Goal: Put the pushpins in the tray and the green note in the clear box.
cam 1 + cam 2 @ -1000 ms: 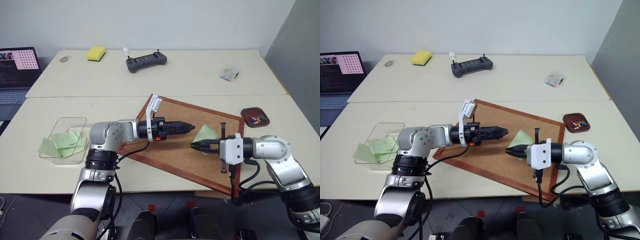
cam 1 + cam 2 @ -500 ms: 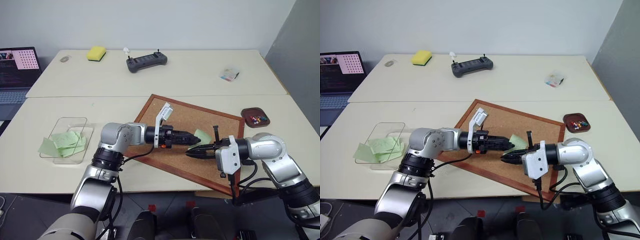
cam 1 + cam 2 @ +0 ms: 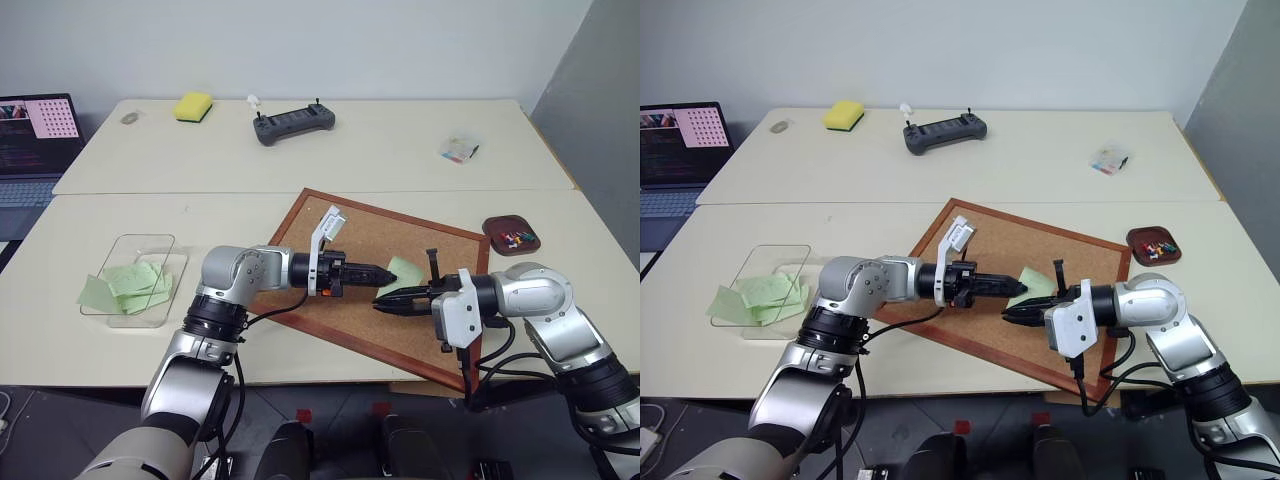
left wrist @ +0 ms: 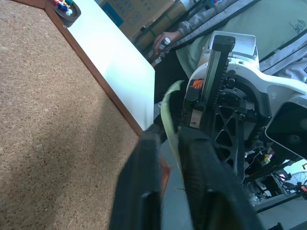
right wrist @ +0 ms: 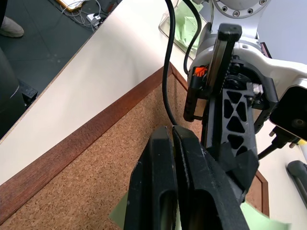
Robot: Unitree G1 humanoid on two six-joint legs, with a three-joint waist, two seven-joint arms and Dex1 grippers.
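Note:
The fingers of my right gripper lie across the green note, so next I open my left gripper while my right gripper lifts and turns the note, then take its free side (image 3: 1039, 282) with my left gripper.
The green note (image 3: 403, 271) hangs just above the corkboard (image 3: 350, 225), gripped from both sides. My left gripper (image 3: 387, 272) reaches in from the left and is shut on the note's edge; the left wrist view shows the paper (image 4: 169, 108) edge-on between the fingers. From the right, my right gripper (image 3: 379, 303) is shut on the same note (image 5: 261, 218), which sticks out on either side of its fingers. The tray (image 3: 497, 243) at the right holds several pushpins (image 3: 516, 237). At the far left sits the clear box (image 3: 128, 243), with other green notes (image 3: 135, 282) in it.
A yellow sponge (image 3: 192, 106), a dark controller (image 3: 292, 125) and a small clear case (image 3: 458, 150) lie on the far table. A laptop (image 3: 35, 135) stands at the far left. A person (image 4: 249, 28) is beyond the table's edge.
My left gripper moved right to the note and closed most of the way on its edge. My right gripper brought the note slightly lower and to the left, still shut on it.

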